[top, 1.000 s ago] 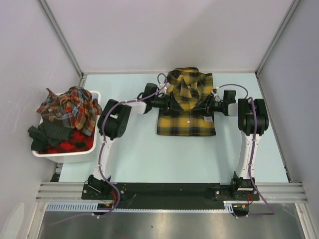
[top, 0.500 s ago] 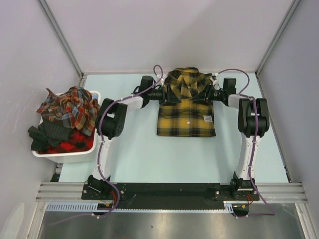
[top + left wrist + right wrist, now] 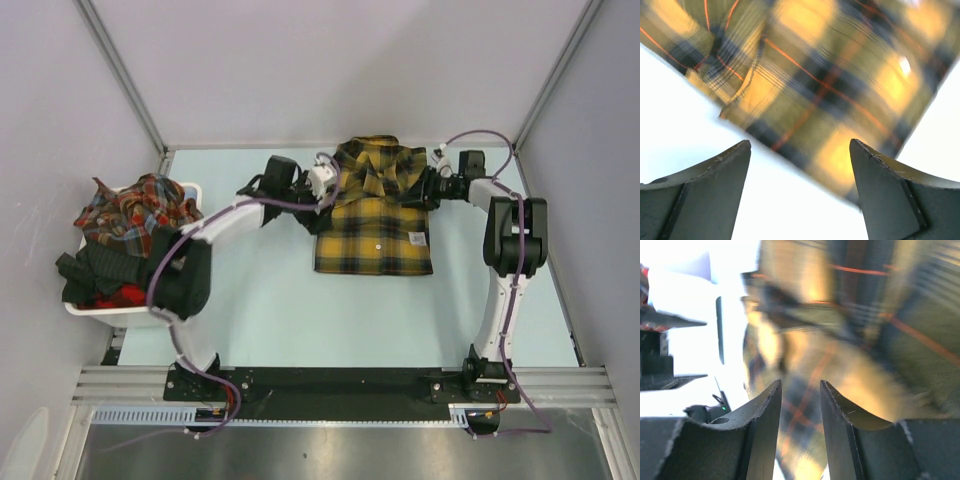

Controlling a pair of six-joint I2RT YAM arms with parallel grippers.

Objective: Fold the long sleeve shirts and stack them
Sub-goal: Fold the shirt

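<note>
My left gripper is to close next on the near edge (image 3: 350,272) (image 3: 903,138) of the mustard-yellow plaid shirt, between the shirt's white button and the corner toward the basket.
One long sleeve shirt (image 3: 375,220), mustard-yellow plaid, lies folded flat in the middle of the table with its collar at the far end. My left gripper (image 3: 324,194) sits just off the shirt's left edge, beside the middle of its length. In the left wrist view its jaws (image 3: 800,145) stand wide apart over bare table, with the shirt's edge (image 3: 840,75) just ahead. My right gripper (image 3: 426,188) is at the shirt's upper right edge. Its fingers (image 3: 800,384) keep a narrow gap, with the blurred plaid cloth (image 3: 880,340) seen beyond them.
A white basket (image 3: 130,315) at the left edge holds a heap of red-toned plaid shirts (image 3: 140,215) and dark cloth. My left arm's elbow (image 3: 185,280) hangs close beside the basket. Grey walls close in the table on three sides.
The right gripper has moved a little toward the shirt's collar end. The left gripper has drawn off the left edge with wider jaws, and its elbow has swung toward the basket.
</note>
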